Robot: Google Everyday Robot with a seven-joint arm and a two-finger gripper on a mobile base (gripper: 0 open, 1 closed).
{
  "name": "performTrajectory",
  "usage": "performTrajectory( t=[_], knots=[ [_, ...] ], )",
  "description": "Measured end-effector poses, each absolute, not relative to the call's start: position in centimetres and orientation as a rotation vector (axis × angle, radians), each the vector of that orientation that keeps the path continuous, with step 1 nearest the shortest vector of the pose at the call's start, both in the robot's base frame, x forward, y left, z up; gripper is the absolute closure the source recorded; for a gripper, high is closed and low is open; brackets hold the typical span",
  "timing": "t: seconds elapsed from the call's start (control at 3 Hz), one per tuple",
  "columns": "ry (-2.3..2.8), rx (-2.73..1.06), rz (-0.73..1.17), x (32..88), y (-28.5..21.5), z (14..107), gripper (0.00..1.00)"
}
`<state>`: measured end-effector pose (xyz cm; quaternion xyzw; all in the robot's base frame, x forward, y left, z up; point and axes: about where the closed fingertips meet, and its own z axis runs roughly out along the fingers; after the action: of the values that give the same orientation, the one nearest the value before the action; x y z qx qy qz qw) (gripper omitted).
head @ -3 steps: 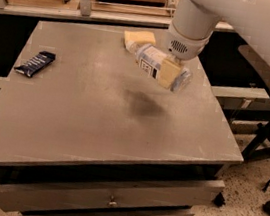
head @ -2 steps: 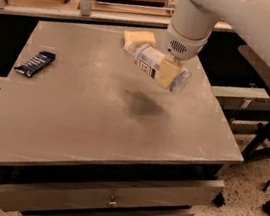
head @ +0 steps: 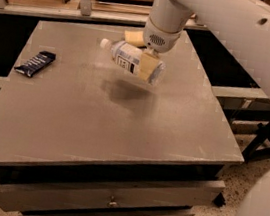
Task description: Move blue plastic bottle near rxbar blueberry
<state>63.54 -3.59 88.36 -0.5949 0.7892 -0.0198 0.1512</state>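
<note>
Next, I let go of the blue plastic bottle on the grey table [head: 80,53] between the rxbar blueberry and the yellow sponge.
The blue plastic bottle [head: 130,60] is a clear bluish bottle with a white cap pointing left and a white-blue label. It hangs tilted in the air above the middle of the grey table [head: 107,121], casting a shadow below. My gripper [head: 148,64] comes down from the white arm and is shut on the bottle's right half. The rxbar blueberry [head: 35,63], a small dark navy bar with white lettering, lies flat near the table's left edge, well to the left of the bottle.
A yellow sponge [head: 133,37] lies at the back of the table, partly hidden behind my arm. Drawers sit under the table's front edge. A rail runs along the back, and a black stand leg [head: 264,137] is on the floor at the right.
My gripper has carried the bottle leftward from the table's right back area toward the middle; its shadow has moved left with it. The rxbar and sponge have not moved.
</note>
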Motion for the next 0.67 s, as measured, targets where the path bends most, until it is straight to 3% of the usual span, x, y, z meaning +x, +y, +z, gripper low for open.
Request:
performTrajectory(
  t=[0.67],
  knots=[
    [2.114,-1.911,0.047,66.1,3.3,87.1,1.00]
  ],
)
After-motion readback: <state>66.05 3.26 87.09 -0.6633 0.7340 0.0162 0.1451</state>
